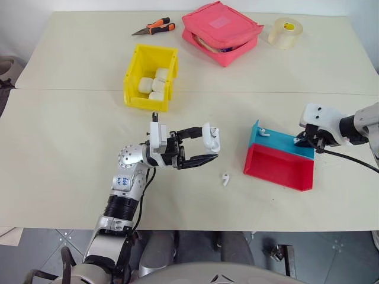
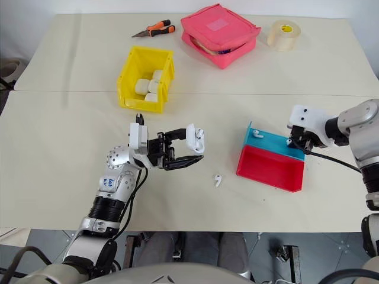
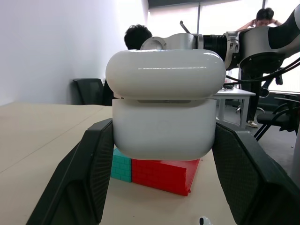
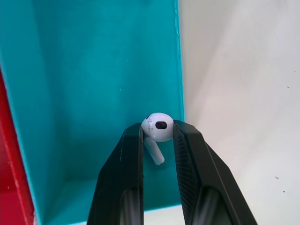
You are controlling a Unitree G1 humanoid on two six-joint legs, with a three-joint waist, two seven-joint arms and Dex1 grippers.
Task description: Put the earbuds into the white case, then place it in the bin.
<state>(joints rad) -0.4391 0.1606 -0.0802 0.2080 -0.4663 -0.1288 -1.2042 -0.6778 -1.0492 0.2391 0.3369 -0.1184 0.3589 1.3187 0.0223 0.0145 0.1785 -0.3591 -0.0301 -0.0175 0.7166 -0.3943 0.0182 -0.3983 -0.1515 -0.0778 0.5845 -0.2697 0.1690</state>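
Observation:
The robot's right gripper will let go of its earbud, now inside the blue tray, in the white case's free slot (image 1: 215, 143), beside the earbud showing at the top of the case.
My left gripper (image 1: 210, 144) is shut on the white case (image 1: 209, 136) and holds it above the middle of the table. The lid stands ajar, with an earbud (image 1: 215, 131) showing at its top. In the left wrist view the case (image 3: 164, 126) sits between both fingers. A second earbud (image 1: 225, 178) lies loose on the table just below it. My right gripper (image 4: 158, 129) reaches into the blue tray (image 1: 278, 143), its fingers shut on an earbud (image 4: 158, 126). Another earbud (image 1: 264, 133) rests at that tray's far end. The yellow bin (image 1: 145, 100) stands farther back.
Several white cases lie inside the yellow bin. A red tray (image 1: 278, 168) adjoins the blue one. At the far edge are a pink pouch (image 1: 222, 31), a tape roll (image 1: 284, 32) and orange-handled pliers (image 1: 155, 27). Two people (image 3: 137, 36) show behind in the left wrist view.

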